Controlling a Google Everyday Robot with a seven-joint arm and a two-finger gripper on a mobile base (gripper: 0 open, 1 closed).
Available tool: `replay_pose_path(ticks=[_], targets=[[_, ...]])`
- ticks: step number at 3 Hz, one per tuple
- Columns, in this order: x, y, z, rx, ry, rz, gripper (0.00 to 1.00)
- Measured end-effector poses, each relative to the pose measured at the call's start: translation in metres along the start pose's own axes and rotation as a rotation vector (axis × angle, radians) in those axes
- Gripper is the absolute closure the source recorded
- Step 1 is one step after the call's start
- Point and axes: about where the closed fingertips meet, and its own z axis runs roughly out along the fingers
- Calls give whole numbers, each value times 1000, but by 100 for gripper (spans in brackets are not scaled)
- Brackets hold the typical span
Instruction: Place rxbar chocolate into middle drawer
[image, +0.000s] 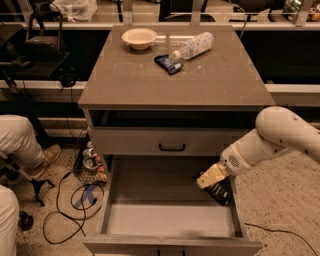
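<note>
My gripper has the rxbar chocolate. It will let go of it near the centre of the middle drawer's grey bottom (187, 208).
The middle drawer (125, 220) stands pulled wide open below the cabinet, its grey floor bare. My gripper (212, 178) hangs over the drawer's right side, just inside the right wall. It is shut on the rxbar chocolate (219, 192), a dark flat wrapper that hangs down from the fingers above the drawer floor. The white arm comes in from the right.
On the cabinet top (125, 85) lie a pale bowl (139, 37), a blue-and-white snack packet (168, 63) and a clear bottle on its side (194, 46). The shallower drawer with a black handle (172, 147) is above. A person's legs (20, 140) and cables (75, 200) are at left.
</note>
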Motion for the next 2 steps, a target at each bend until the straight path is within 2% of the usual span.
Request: replay_pose_path(ticks=[1,2], targets=[[1,-5,13,-12,0,13,100],[-1,-15,59,-51,-7,25,100]])
